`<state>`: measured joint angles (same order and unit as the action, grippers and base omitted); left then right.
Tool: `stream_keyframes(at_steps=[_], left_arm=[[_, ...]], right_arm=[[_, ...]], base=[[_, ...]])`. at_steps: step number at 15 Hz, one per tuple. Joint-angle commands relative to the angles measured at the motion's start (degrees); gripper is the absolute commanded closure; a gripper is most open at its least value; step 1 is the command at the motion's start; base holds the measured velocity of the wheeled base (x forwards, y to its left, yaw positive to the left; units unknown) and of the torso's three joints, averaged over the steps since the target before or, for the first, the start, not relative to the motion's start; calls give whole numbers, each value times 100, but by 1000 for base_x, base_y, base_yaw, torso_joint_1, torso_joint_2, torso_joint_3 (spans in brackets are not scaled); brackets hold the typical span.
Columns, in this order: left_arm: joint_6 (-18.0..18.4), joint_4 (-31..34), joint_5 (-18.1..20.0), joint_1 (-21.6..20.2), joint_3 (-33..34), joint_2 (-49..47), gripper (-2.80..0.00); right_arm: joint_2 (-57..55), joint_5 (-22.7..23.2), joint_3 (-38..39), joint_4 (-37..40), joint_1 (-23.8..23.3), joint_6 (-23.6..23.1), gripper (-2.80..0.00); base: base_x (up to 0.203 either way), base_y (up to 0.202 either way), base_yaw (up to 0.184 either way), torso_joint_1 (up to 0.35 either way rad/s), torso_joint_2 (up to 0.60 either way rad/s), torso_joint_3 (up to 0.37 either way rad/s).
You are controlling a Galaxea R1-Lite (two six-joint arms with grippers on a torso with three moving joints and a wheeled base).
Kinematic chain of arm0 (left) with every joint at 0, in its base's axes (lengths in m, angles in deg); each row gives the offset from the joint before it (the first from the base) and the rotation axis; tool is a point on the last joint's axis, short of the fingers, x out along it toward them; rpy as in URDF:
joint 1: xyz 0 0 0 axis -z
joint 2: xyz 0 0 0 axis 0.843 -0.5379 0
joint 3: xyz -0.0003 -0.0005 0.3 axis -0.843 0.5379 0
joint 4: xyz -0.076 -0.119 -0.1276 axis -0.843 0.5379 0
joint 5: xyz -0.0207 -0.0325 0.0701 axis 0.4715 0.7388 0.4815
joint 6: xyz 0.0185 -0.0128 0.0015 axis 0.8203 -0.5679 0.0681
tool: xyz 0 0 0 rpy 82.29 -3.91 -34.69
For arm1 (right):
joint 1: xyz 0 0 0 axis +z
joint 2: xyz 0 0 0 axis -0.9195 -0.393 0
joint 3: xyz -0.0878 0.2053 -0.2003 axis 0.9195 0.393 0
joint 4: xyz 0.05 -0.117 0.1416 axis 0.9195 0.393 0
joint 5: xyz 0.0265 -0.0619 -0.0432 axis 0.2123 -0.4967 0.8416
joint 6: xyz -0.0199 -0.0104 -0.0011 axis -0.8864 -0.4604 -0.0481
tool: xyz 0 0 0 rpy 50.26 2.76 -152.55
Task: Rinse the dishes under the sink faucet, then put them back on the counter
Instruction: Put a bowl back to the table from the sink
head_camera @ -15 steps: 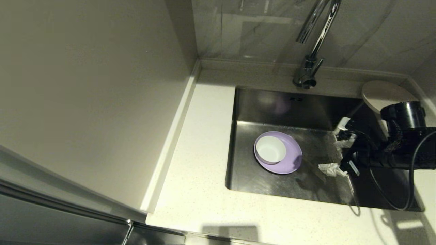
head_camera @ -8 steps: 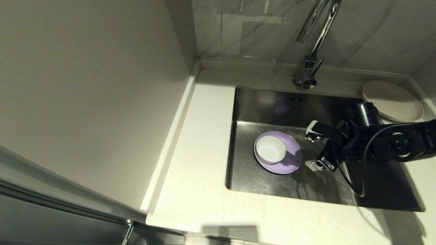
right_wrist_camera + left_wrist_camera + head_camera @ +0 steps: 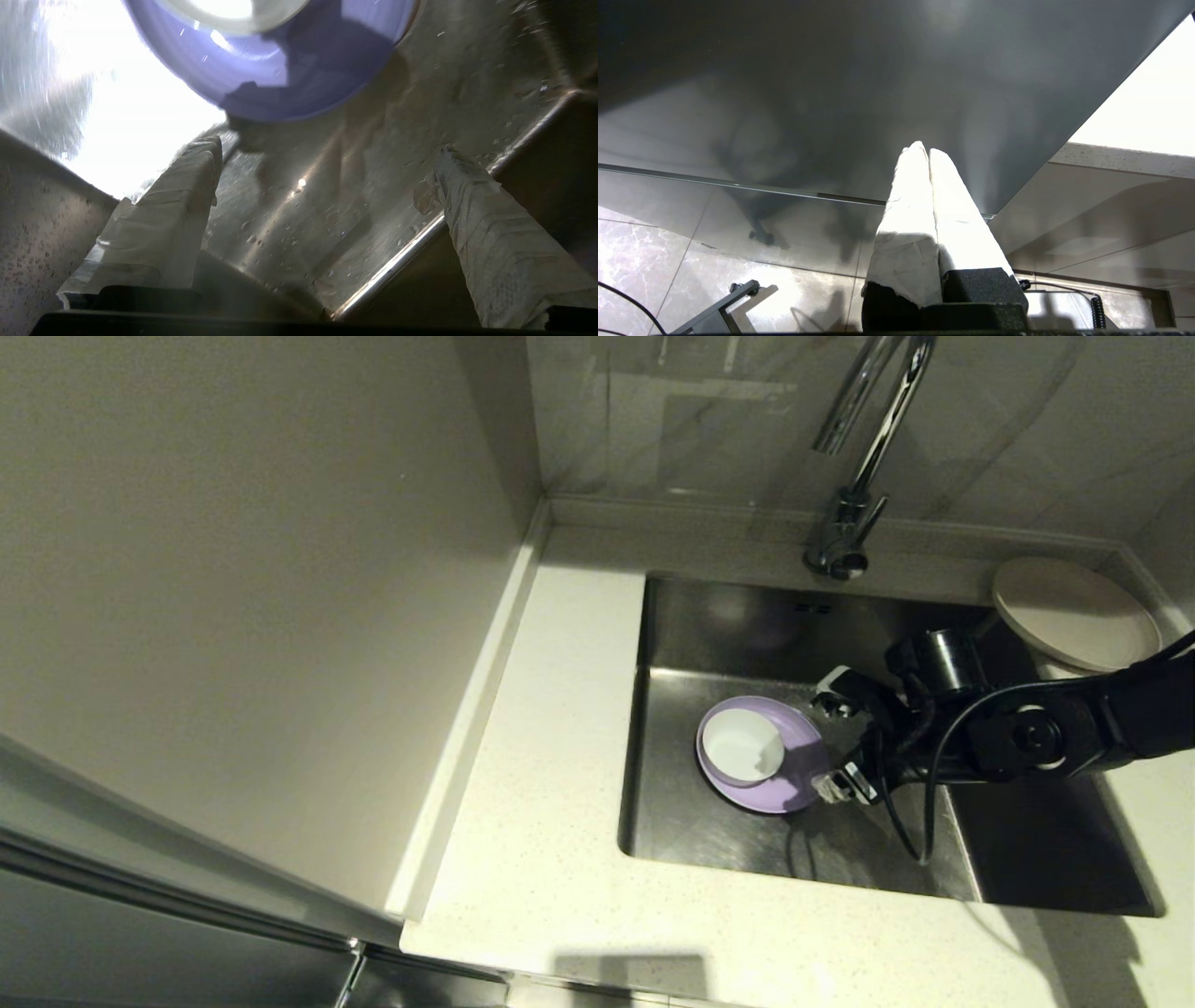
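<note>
Next, my right gripper will grab the white bowl's rim (image 3: 783, 751) (image 3: 252, 30) on the side facing the bare part of the lilac plate, leaving the plate below.
A lilac plate (image 3: 775, 775) lies on the floor of the steel sink (image 3: 709, 831), with a small white bowl (image 3: 742, 747) standing on it. My right gripper (image 3: 826, 742) is inside the basin just right of the plate, open, its taped fingers (image 3: 187, 186) spread wide with only wet steel between them. The plate's rim (image 3: 280, 93) shows just beyond the fingertips. A cream plate (image 3: 1074, 613) rests on the counter (image 3: 560, 859) at the back right corner. The chrome faucet (image 3: 854, 476) rises behind the sink. My left gripper (image 3: 923, 150) is shut and parked in front of a dark steel panel, out of the head view.
A wall panel (image 3: 252, 597) stands along the counter's left side. A low raised rim (image 3: 467, 709) runs at its foot. The sink floor (image 3: 327, 210) is dotted with water drops.
My right arm has moved a little left and down in the sink, to the lilac plate's right edge. The cream plate, first partly hidden by the arm, now shows whole.
</note>
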<state>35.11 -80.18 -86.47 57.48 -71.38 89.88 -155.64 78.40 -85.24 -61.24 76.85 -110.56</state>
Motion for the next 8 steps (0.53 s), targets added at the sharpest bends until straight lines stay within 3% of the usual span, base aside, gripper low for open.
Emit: stream_keyframes(at_steps=[1, 3, 8], left_arm=[[-4, -3, -4, -2, 0, 18, 0], [-4, -3, -4, -2, 0, 18, 0], [4, -3, -4, -2, 0, 18, 0]], right_arm=[[94, 260, -78, -27, -154, -3, -280], [162, 901, -61, -133, -349, -249, -280], [-224, 948, -261, 112, -360, -285, -280]], base=[[0, 0, 0, 0, 0, 0], [0, 0, 0, 0, 0, 0], [0, 0, 0, 0, 0, 0]])
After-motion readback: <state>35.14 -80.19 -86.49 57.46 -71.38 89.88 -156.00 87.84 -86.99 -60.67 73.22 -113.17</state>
